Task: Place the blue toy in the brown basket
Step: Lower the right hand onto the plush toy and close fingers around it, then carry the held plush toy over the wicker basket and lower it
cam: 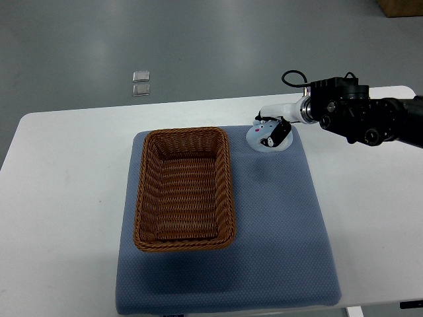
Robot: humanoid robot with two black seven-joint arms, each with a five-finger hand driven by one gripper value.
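Next, my right gripper lets go of the blue toy inside the brown basket [195, 177], a little past the middle of the basket's woven bottom. The toy is still held in the air above the blue mat.
A pale blue round toy [259, 140] is held in the air above the far right corner of the blue mat [277, 224]. My right hand [272, 129] comes in from the right edge and holds the toy from above, its white and black fingers [277, 132] curled onto it. The brown wicker basket [147, 198] stands empty on the mat's left half, about a hand's width left of the toy. The left arm does not show.
The mat lies on a white table [59, 198]. Two small clear squares [141, 83] lie on the grey floor beyond the table's far edge. A brown box corner [400, 6] shows at the top right.
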